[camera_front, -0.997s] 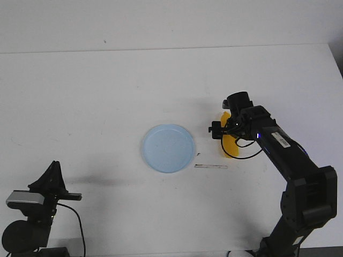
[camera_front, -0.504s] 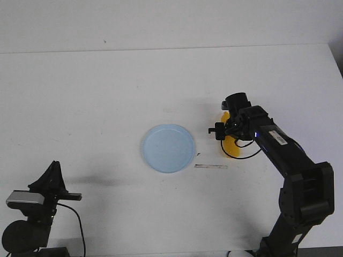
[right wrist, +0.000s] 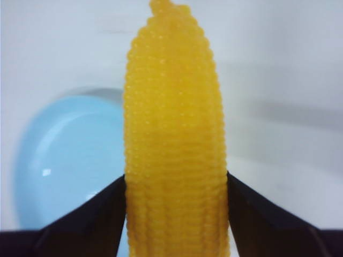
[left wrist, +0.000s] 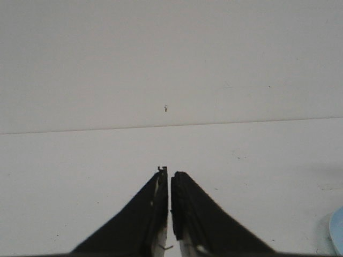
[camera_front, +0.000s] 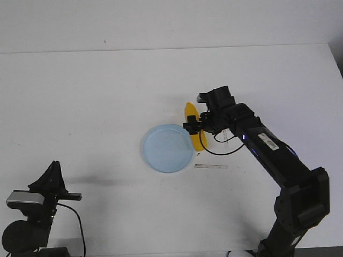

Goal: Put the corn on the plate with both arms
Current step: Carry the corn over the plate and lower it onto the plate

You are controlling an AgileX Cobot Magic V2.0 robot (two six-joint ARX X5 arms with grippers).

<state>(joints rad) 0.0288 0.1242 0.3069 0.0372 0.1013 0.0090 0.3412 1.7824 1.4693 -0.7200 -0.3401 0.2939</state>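
The robot's right gripper will set the yellow corn down across the middle of the pale blue plate [camera_front: 171, 150] [right wrist: 83, 166].
The yellow corn [camera_front: 193, 125] hangs lifted at the right rim of the pale blue plate [camera_front: 166, 148], with my right gripper [camera_front: 199, 128] shut on it. The right wrist view fills with the bumpy corn [right wrist: 174, 134] clamped between both black fingers [right wrist: 94, 214], the plate [right wrist: 64, 160] lying beneath and to one side of it. My left gripper [left wrist: 170, 174] is shut on nothing and faces bare white table; in the front view the left arm [camera_front: 40, 201] rests at the near left corner, far from the plate.
A thin pale strip [camera_front: 211, 166] lies on the white table just right of the plate's near edge. A sliver of the plate [left wrist: 337, 235] shows at the edge of the left wrist view. The table's far edge meets a white wall.
My right arm has carried the corn leftward, from well right of the plate to its right rim. The left arm has not moved.
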